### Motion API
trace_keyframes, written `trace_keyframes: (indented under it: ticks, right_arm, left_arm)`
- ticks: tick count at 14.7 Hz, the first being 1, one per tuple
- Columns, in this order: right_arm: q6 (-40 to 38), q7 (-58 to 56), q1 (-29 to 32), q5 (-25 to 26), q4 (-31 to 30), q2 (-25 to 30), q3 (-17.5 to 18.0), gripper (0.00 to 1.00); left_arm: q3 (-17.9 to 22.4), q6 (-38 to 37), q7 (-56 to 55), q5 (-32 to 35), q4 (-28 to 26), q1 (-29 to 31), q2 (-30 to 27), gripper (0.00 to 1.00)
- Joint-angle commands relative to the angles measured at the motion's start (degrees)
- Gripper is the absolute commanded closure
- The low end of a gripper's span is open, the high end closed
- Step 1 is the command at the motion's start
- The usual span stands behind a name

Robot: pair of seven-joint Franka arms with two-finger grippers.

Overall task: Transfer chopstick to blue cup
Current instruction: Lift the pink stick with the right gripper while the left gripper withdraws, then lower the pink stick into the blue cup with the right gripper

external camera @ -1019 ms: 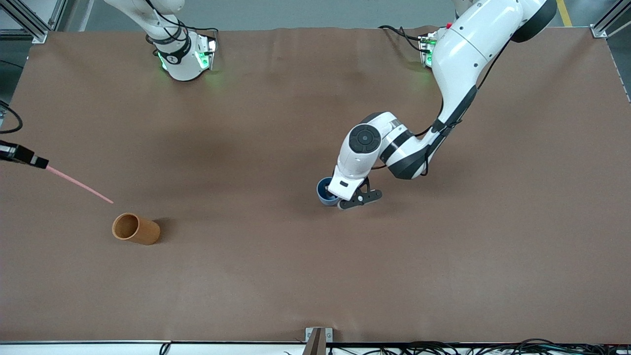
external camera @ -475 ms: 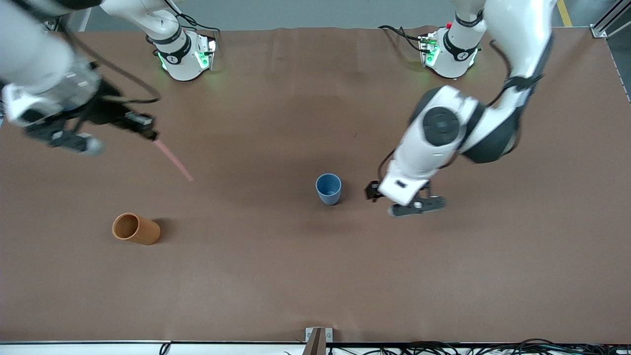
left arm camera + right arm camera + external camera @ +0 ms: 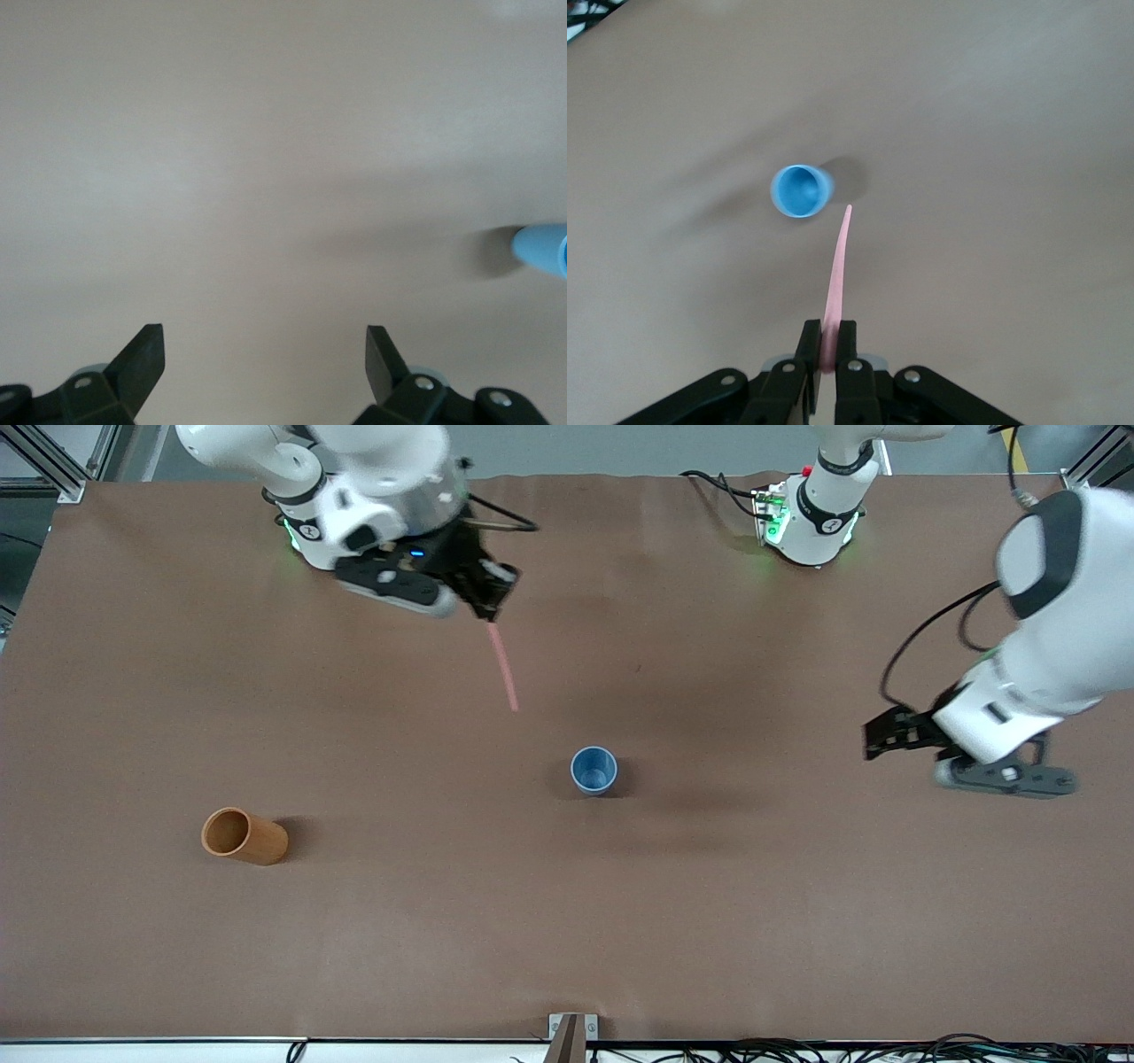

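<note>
The pale pink chopstick will go tip down inside the opening of the blue cup (image 3: 598, 760) (image 3: 800, 190), where I should let go of it with my right gripper.
The blue cup (image 3: 594, 770) stands upright in the middle of the table. My right gripper (image 3: 489, 605) is shut on the top end of the pale pink chopstick (image 3: 503, 669). It holds the stick in the air over the table, between the right arm's base and the cup. The stick's free tip points toward the cup and stops short of it. In the right wrist view the stick (image 3: 837, 266) runs from the shut gripper (image 3: 828, 341) toward the cup (image 3: 800, 190). My left gripper (image 3: 939, 757) is open and empty over the table toward the left arm's end. It shows open in its wrist view (image 3: 263, 345), with the cup (image 3: 545, 248) at the edge.
An orange-brown cylindrical cup (image 3: 244, 835) stands upright toward the right arm's end, nearer the front camera than the blue cup. A brown mat (image 3: 567, 921) covers the table.
My right gripper has swung with the chopstick from the right arm's end of the table toward the middle. My left gripper has let go of the blue cup and moved off toward the left arm's end.
</note>
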State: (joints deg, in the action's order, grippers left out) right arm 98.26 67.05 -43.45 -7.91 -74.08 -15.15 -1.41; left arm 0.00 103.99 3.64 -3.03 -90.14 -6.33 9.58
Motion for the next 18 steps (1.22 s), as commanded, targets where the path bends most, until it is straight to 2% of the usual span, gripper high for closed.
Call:
trace_keyframes:
  ticks: [1,4,7,10,14,18]
  right_arm:
    - [3.3,5.2,-4.3,0.9,5.0,-6.4,-0.9,1.00]
    - [4.7,5.9,-5.5,1.0,9.9,-12.0,-1.0,1.00]
    - [6.8,4.7,-6.5,2.4,9.8,-14.5,-1.1,1.00]
    - [6.9,2.4,-7.4,7.8,9.6,-16.8,-1.0,0.99]
    - [7.2,0.0,-7.9,7.9,8.5,-18.5,-1.0,0.98]
    - [11.9,-2.1,-8.3,7.9,8.2,-21.1,-1.0,0.98]
  left_arm:
    - [-0.3,-3.1,2.6,0.0,-0.8,1.6,-5.2,0.00]
    - [-1.6,-11.1,1.3,0.1,4.3,2.5,-6.6,0.00]
    - [-3.7,-16.1,-2.4,0.0,7.3,2.3,-7.6,0.00]
    - [-4.0,-16.3,-2.3,-0.4,6.9,2.5,-8.8,0.00]
    - [-3.9,-16.3,-3.2,-0.3,7.0,2.4,-8.5,0.00]
    - [-4.0,-16.3,-3.5,-0.6,7.3,2.4,-8.2,0.00]
